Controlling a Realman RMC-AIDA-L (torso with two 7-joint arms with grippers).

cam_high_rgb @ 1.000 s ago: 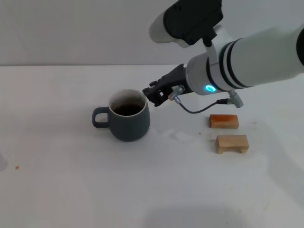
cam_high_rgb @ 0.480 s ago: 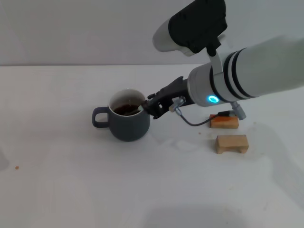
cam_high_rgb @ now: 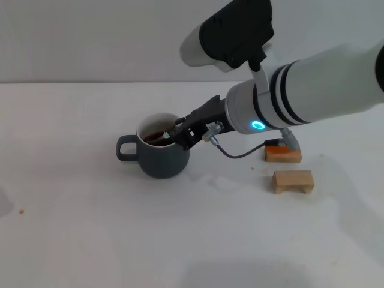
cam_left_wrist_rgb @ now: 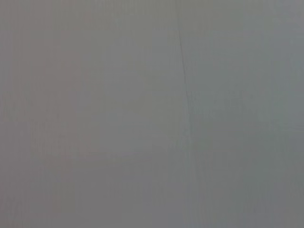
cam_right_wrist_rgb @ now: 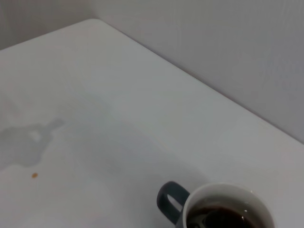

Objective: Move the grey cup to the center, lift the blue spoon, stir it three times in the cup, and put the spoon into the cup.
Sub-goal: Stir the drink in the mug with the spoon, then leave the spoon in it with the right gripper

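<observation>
My right gripper has the blue spoon. It will let go of the spoon against the grey cup's rim (cam_high_rgb: pixel 182 131) (cam_right_wrist_rgb: pixel 269 222) opposite the cup's handle, with the spoon's tip in the liquid.
The grey cup (cam_high_rgb: pixel 159 157) stands on the white table (cam_high_rgb: pixel 90 240), its handle toward my left and dark liquid inside. My right gripper (cam_high_rgb: pixel 180 133) hangs at the cup's right rim, reaching over the opening. It is shut on the blue spoon (cam_high_rgb: pixel 165 136), of which only a small pale piece shows above the liquid. In the right wrist view the grey cup (cam_right_wrist_rgb: pixel 209 202) sits at the lower edge with its loop handle (cam_right_wrist_rgb: pixel 169 201) and dark liquid (cam_right_wrist_rgb: pixel 223 219) in sight. My left gripper is out of view; its wrist view shows only a blank grey surface.
Two small wooden blocks lie right of the cup: an orange-brown one (cam_high_rgb: pixel 282 153) and a tan one (cam_high_rgb: pixel 293 181). A faint shadow of the arm (cam_high_rgb: pixel 222 179) lies between cup and blocks. A tiny crumb (cam_high_rgb: pixel 21 210) lies far left. A grey wall (cam_high_rgb: pixel 90 36) backs the table.
My right gripper has moved left and slightly down, from beside the cup's right side to over its rim. The cup and blocks have not moved.
</observation>
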